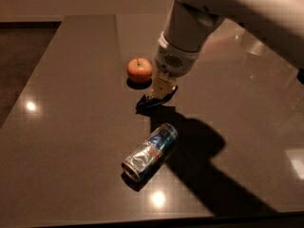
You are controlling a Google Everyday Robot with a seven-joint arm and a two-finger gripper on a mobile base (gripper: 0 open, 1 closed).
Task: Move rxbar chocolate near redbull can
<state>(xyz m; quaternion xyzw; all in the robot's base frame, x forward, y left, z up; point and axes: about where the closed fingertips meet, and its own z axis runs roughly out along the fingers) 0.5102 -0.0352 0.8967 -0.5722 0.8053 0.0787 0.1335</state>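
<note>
I need to let go of the rxbar chocolate with my gripper on the shadowed table (188,119), close beside the far end of the redbull can.
The redbull can (151,151) lies on its side on the dark table (71,127), silver and blue, pointing toward the front left. My gripper (160,93) hangs from the white arm just above and behind the can, to the right of the apple. It is shut on the rxbar chocolate (151,101), a dark flat bar held near its upper end, a little above the table surface. Most of the bar's lettering is hidden in shadow.
A red-yellow apple (139,70) stands on the table to the left of the gripper. The arm's shadow falls to the right of the can. The table's front edge runs along the bottom and its left edge slants at the left.
</note>
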